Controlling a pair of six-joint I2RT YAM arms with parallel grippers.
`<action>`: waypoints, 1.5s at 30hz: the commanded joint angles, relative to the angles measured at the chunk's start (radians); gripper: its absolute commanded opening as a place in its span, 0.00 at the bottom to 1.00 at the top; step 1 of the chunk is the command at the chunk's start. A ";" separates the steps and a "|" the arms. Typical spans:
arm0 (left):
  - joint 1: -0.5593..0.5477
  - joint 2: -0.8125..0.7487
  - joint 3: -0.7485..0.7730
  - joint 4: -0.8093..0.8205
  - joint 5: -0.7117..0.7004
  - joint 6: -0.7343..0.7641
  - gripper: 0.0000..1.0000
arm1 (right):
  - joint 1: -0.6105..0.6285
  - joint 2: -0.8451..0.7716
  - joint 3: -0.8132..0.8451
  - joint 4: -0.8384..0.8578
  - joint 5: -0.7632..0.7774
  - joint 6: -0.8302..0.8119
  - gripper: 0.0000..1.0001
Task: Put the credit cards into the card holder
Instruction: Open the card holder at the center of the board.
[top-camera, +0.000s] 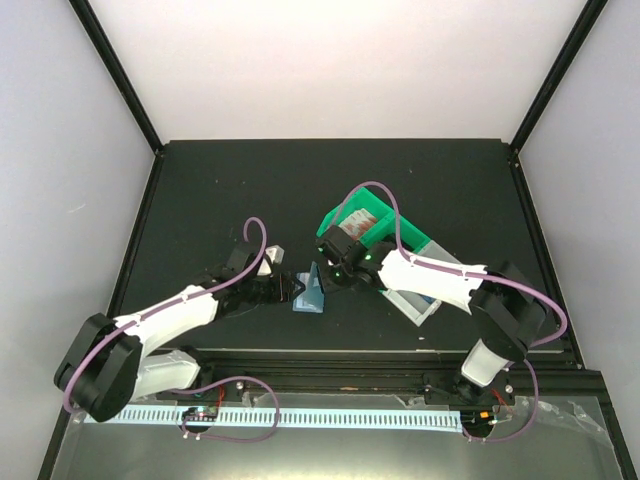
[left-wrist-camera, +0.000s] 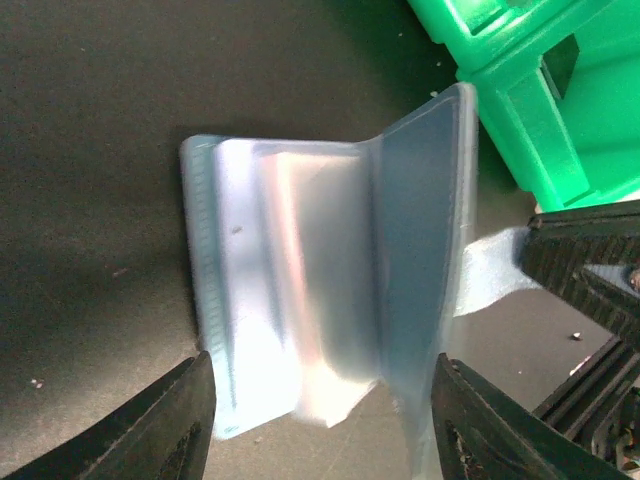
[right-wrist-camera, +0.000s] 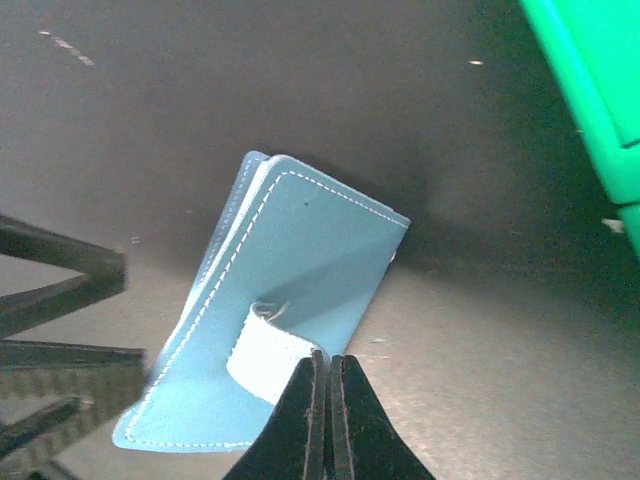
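The card holder's raised flap is standing half closed over its pockets, so next my left gripper pinches the opposite cover (left-wrist-camera: 207, 275) to open the card holder wide.
The teal-blue card holder (top-camera: 310, 291) stands half open on the black table between my two grippers. In the left wrist view its pale inner pockets (left-wrist-camera: 300, 290) face me, one flap raised. My left gripper (left-wrist-camera: 320, 430) is open, its fingers on either side of the holder's near end and apart from it. In the right wrist view the holder's outer side (right-wrist-camera: 300, 270) shows white stitching. My right gripper (right-wrist-camera: 328, 365) is shut on the holder's pale snap tab (right-wrist-camera: 265, 355). I cannot make out any credit card for sure.
A green plastic bin (top-camera: 368, 228) stands just behind the holder and shows in the left wrist view (left-wrist-camera: 540, 90). A white bin (top-camera: 420, 296) lies under my right arm, with a pale blue flat shape at its near corner. The table's front rail runs below the arms.
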 joint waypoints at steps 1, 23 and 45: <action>0.004 0.019 0.038 -0.016 -0.025 0.004 0.60 | -0.004 0.018 -0.028 -0.073 0.165 -0.009 0.01; 0.003 0.010 0.012 0.115 0.056 -0.090 0.40 | -0.004 0.102 -0.033 -0.026 0.194 -0.009 0.01; 0.004 0.123 0.063 0.089 0.101 -0.045 0.75 | -0.004 0.025 -0.035 0.052 0.061 -0.067 0.03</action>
